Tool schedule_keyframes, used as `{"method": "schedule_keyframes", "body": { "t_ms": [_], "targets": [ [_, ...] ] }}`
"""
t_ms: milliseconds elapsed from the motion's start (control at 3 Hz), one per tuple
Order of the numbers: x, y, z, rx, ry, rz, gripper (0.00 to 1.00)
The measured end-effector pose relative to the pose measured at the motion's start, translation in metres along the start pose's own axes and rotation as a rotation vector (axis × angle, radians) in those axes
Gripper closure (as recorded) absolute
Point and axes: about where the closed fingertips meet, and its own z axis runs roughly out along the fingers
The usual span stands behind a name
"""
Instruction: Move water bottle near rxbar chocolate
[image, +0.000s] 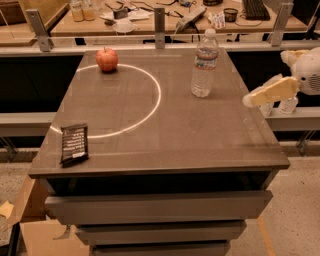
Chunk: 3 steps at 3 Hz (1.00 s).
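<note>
Next, my gripper moves to the upper half of the water bottle (206, 60), under its white cap, and closes there.
The water bottle (204, 64) stands upright at the back right of the brown table (200, 135). It is clear and ribbed, with a white cap. The rxbar chocolate (74, 144) lies flat in its black wrapper at the table's front left corner, far from the bottle. My gripper (270, 93) hangs in the air just off the table's right edge. It is to the right of the bottle, a little nearer the front, and does not touch it. It holds nothing that I can see.
A red apple (107, 59) sits at the back left, on a white circle of light reflected in the tabletop. Small clear bottles (288, 105) stand on a ledge under the gripper. A cluttered bench (150, 20) lies behind, drawers (155, 207) and a cardboard box (35, 235) below.
</note>
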Motion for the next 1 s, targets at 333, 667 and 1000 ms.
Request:
{"method": "schedule_keyframes", "body": {
  "t_ms": [333,667,1000],
  "targets": [
    [-0.007,-0.021,0.039,0.024,-0.080,0.020,0.00],
    [-0.014,-0.044,0.079,0.025,-0.139,0.026,0.00],
    [-0.018,-0.058,0.104,0.025,-0.174,0.030,0.00]
  ]
}}
